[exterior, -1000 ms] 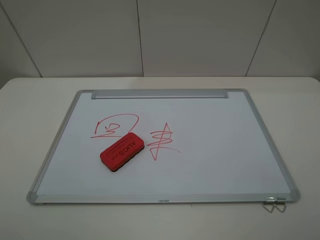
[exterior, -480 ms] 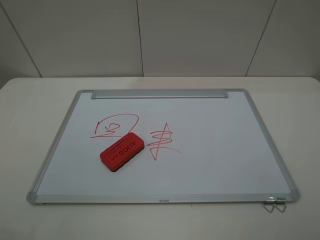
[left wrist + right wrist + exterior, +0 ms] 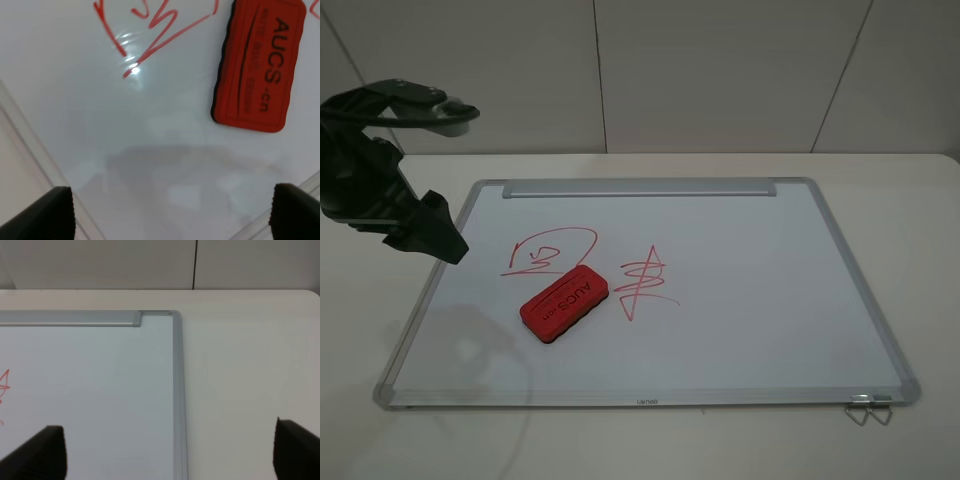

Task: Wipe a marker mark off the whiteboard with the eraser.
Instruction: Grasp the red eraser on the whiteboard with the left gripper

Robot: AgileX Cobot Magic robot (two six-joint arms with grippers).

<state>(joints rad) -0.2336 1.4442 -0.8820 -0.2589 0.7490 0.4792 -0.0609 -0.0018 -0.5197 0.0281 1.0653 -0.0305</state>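
My left gripper is to go to the red eraser next and close across the middle of its long sides (image 3: 566, 302) (image 3: 260, 65), next to the AUCS lettering.
The whiteboard (image 3: 740, 300) lies flat on the table, its silver tray strip (image 3: 638, 188) at the far edge. The marker mark (image 3: 552, 250), a red looping "2", is left of the board's middle. Just in front of it rests the red eraser (image 3: 565, 302), AUCS lettering up, also in the left wrist view (image 3: 260, 65) beside part of the mark (image 3: 152, 37). My left gripper (image 3: 435, 235) hovers over the board's left edge, open (image 3: 172, 215) and holding nothing. My right gripper (image 3: 170, 455) is open, facing the board's far right corner (image 3: 175, 315) from the near side; the high view does not show it.
A spiky red star-like scribble (image 3: 645, 283) sits right of the eraser. Metal hanging hooks (image 3: 868, 408) stick out at the board's near right corner. The pale table (image 3: 880, 170) surrounds the board, with a panelled wall behind.
My left arm has come into the high view at the upper left and now hangs over the board's left edge. The eraser and both scribbles have not moved.
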